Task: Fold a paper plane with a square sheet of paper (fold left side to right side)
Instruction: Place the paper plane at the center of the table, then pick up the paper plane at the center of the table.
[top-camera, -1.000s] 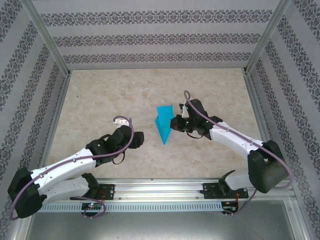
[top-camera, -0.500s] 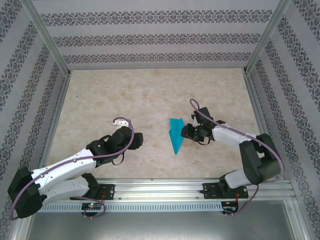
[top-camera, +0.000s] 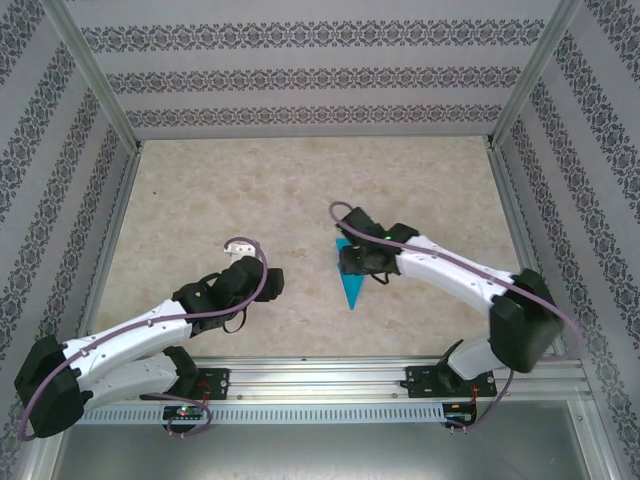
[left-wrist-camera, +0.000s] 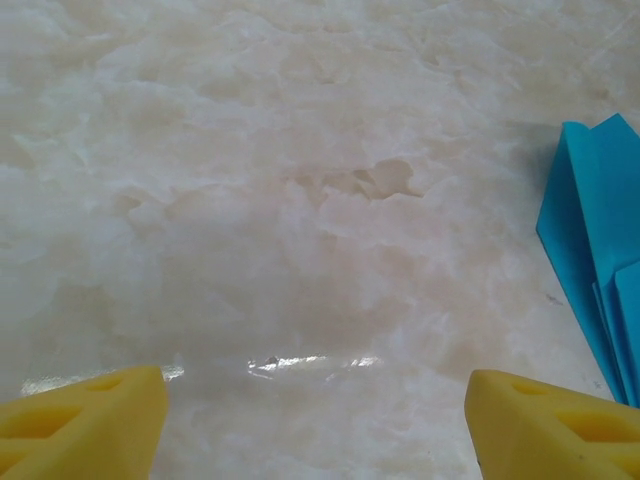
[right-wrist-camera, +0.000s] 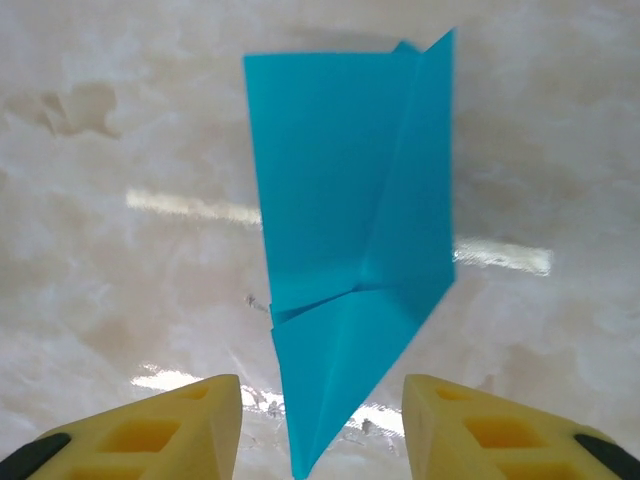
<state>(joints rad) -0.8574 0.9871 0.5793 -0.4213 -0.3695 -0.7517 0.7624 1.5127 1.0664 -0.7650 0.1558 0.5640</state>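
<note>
The paper plane leans over with only one wing spread flat. Next, my right gripper pinches the plane's middle fold (right-wrist-camera: 418, 195) and stands it upright, with both wings open.
The square sheet of paper is folded into a bright teal pointed dart, the paper plane (right-wrist-camera: 345, 250), which lies on the marble table (top-camera: 200, 200). In the right wrist view its tip points toward the camera, between the two yellow fingers (right-wrist-camera: 180, 420). My right gripper (right-wrist-camera: 322, 395) is open just above the tip, its fingers apart from the paper. From above, the right gripper (top-camera: 358, 262) covers the wide end of the plane (top-camera: 350, 290). My left gripper (top-camera: 240, 244) is open over bare table to the left. The left wrist view has the plane (left-wrist-camera: 595, 250) at its right edge.
Patterned walls and a metal frame (top-camera: 100, 90) enclose the table on three sides. The aluminium rail (top-camera: 320, 380) carrying both arm bases runs along the near edge. Bare marble lies between the two grippers.
My right gripper has opened and let go of the plane, which shifted right and nearer. The right wrist swung from the plane's right side to above it. The left arm barely moved.
</note>
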